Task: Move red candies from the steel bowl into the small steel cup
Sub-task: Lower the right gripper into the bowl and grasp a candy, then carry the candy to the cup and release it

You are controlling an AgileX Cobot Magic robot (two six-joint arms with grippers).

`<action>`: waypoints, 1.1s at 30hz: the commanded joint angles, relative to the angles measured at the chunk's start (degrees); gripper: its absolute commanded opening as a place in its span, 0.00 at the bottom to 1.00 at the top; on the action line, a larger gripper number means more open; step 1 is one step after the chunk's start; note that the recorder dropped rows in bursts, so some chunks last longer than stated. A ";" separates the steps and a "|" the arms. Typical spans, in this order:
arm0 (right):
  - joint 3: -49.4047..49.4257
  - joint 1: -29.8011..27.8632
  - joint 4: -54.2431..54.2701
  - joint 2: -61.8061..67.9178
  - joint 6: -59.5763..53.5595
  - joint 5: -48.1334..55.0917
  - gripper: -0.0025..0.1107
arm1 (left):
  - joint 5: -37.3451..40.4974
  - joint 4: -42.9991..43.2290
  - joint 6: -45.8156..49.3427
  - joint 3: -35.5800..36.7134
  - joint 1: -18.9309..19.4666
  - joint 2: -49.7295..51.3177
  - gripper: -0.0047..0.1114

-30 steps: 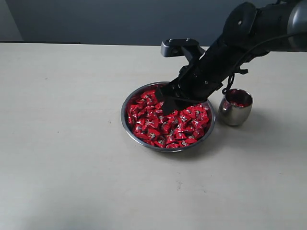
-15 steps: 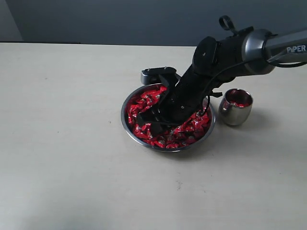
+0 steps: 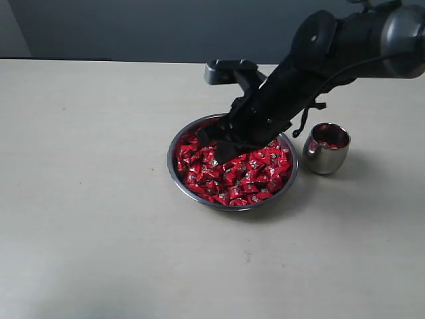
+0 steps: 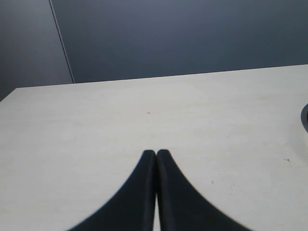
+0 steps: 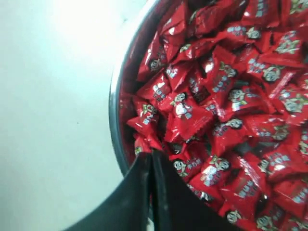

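Note:
I should drop the red candy from my right gripper onto the few red candies inside the small steel cup (image 3: 333, 140).
The steel bowl (image 3: 172, 169) sits mid-table, full of red candies (image 3: 249, 176). My right gripper (image 3: 216, 154) hangs just above the candies at the bowl's left side, its arm reaching in from the right. In the right wrist view the right gripper (image 5: 150, 153) has its jaws pressed together, pinching the wrapper edge of one red candy (image 5: 144, 140) near the bowl's rim (image 5: 113, 103). The small steel cup (image 3: 325, 153) stands right of the bowl and holds a few red candies (image 3: 332, 143). My left gripper (image 4: 156, 153) is shut on nothing over bare table, out of the exterior view.
The pale tabletop (image 3: 86, 199) spreads wide around bowl and cup. A dark wall (image 3: 133, 26) runs behind the table's far edge. The right arm's dark links (image 3: 319, 53) pass over the bowl's back right and close above the cup.
One second ago the right gripper hovered over the bowl; half a second ago it dipped into the candies. It is now lifted slightly, toward the bowl's left side.

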 commanded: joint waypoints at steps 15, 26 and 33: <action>0.92 -28.12 -3.47 -8.84 0.00 4.72 0.02 | -0.27 0.11 -0.10 -0.48 0.12 -0.27 0.04; 3.68 -29.04 -4.78 -5.01 -1.98 1.41 0.07 | -0.27 0.11 -0.10 -0.48 0.12 -0.27 0.04; 3.68 -28.94 -0.56 -5.01 -4.59 3.35 0.34 | -0.27 0.11 -0.10 -0.48 0.12 -0.27 0.04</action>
